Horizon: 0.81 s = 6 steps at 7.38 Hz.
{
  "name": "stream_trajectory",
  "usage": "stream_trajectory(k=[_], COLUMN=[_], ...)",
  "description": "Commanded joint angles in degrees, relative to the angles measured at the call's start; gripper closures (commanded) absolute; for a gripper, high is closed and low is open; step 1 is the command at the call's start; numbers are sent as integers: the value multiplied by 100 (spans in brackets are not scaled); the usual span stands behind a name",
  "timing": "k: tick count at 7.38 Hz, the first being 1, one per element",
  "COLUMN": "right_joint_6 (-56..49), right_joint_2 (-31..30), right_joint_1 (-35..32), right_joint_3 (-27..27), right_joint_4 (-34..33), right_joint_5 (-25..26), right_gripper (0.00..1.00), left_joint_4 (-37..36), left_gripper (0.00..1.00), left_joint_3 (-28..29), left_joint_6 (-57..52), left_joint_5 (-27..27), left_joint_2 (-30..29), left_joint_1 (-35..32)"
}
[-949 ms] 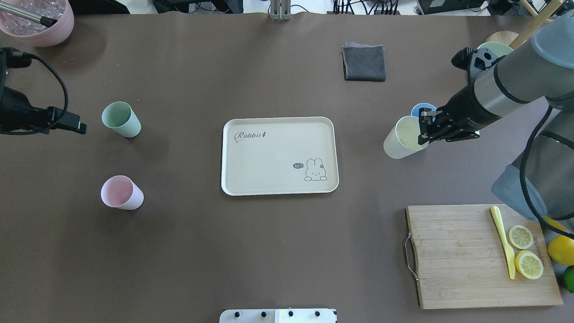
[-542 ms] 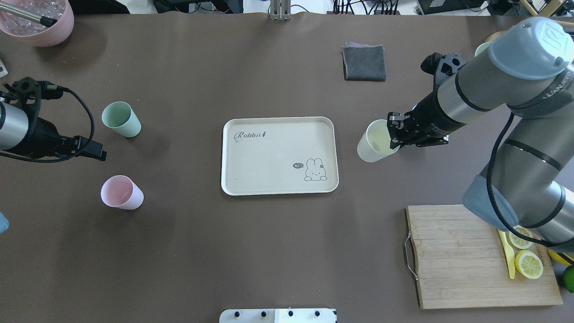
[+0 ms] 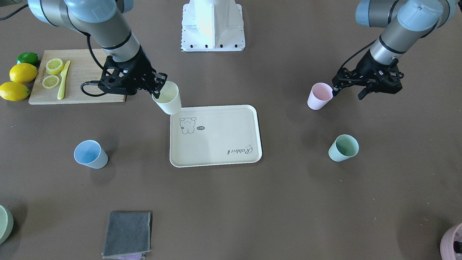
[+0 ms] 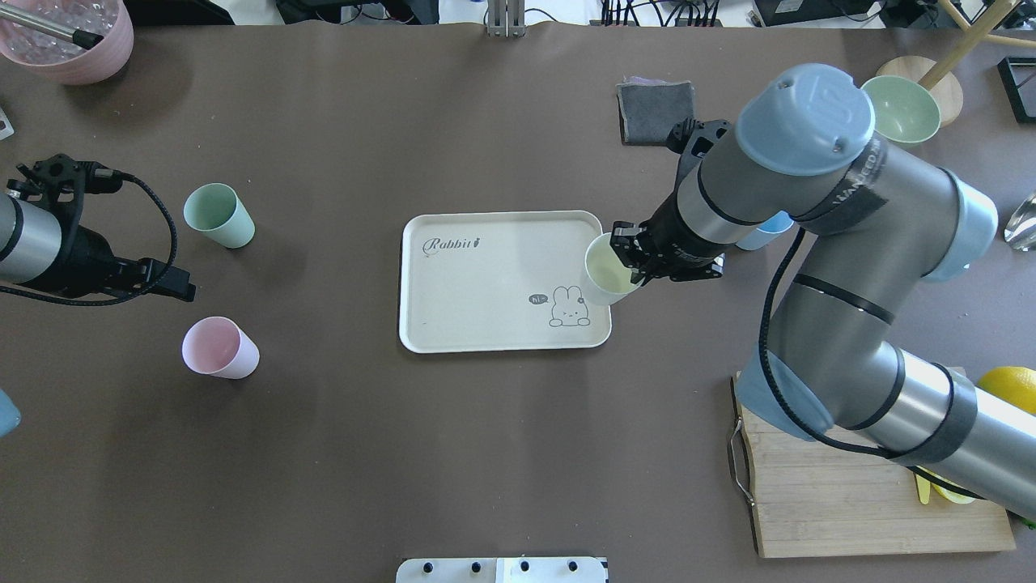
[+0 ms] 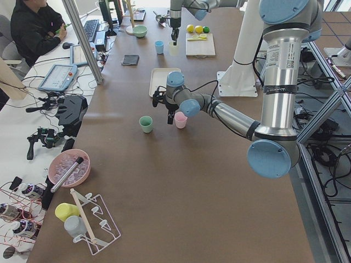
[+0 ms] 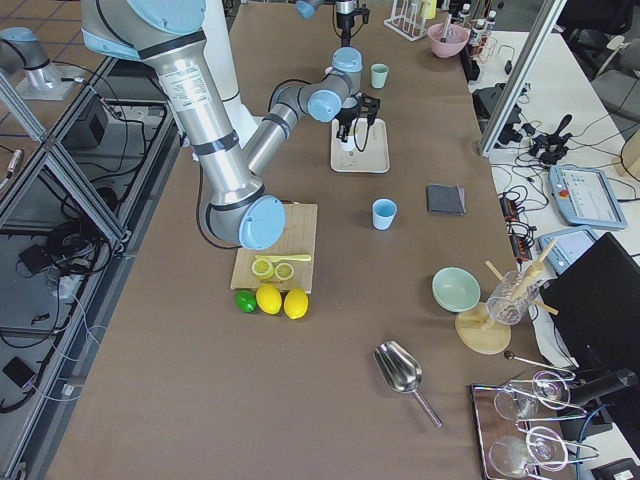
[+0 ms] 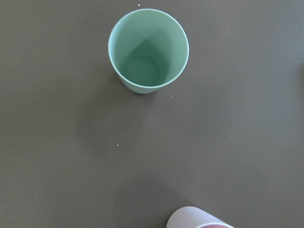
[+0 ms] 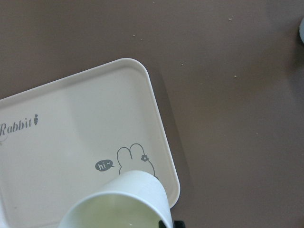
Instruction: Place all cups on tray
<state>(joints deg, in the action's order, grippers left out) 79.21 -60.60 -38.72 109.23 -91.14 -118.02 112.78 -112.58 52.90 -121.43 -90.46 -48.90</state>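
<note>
The pale yellow cup, now raised over the tray's edge, will be let go by my right gripper on the tray, over the rabbit drawing [image 3: 192, 122] [image 8: 128, 173] that is beside the speech bubble.
My right gripper [image 4: 630, 261] is shut on the rim of the pale yellow cup [image 4: 607, 274] and holds it raised over the right edge of the cream Rabbit tray [image 4: 486, 275], by the rabbit drawing. The cup [image 8: 118, 202] hangs low in the right wrist view over the tray [image 8: 71, 133]. The light blue cup [image 3: 90, 154] stands right of the tray, half hidden by the arm from overhead. The pink cup [image 4: 218, 348] and mint cup [image 4: 218, 214] stand at the left. My left gripper [image 3: 348, 92] is open and empty, hovering between them, close to the pink cup [image 3: 319, 95].
A wooden cutting board [image 3: 77, 83] with lemon slices and a yellow knife lies at the near right, with whole lemons [image 3: 18, 83] beside it. A grey cloth [image 4: 647, 113] and a pale green bowl [image 4: 900, 109] sit at the far right, a pink pot [image 4: 73, 40] at the far left.
My right gripper has carried the yellow cup leftward from beside the blue cup to the tray's right edge. My left arm has come in between the mint and pink cups.
</note>
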Motion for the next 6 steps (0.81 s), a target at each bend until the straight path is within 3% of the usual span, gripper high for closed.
stream_trajectory(k=[1, 3, 6], right_joint_6=[148, 235, 401], right_joint_2=[268, 487, 453], right_joint_1=[250, 496, 655], right_joint_3=[-472, -867, -1193], right_joint_4=[44, 61, 666], right_joint_5=[218, 507, 543], right_gripper=[100, 100, 100], left_joint_4=[16, 16, 16], left_gripper=[3, 3, 3], left_joint_3=[0, -18, -27], left_joint_6=[1, 1, -8], left_joint_5=[6, 93, 102], left_joint_2=[10, 2, 2], left_joint_1=[3, 3, -5])
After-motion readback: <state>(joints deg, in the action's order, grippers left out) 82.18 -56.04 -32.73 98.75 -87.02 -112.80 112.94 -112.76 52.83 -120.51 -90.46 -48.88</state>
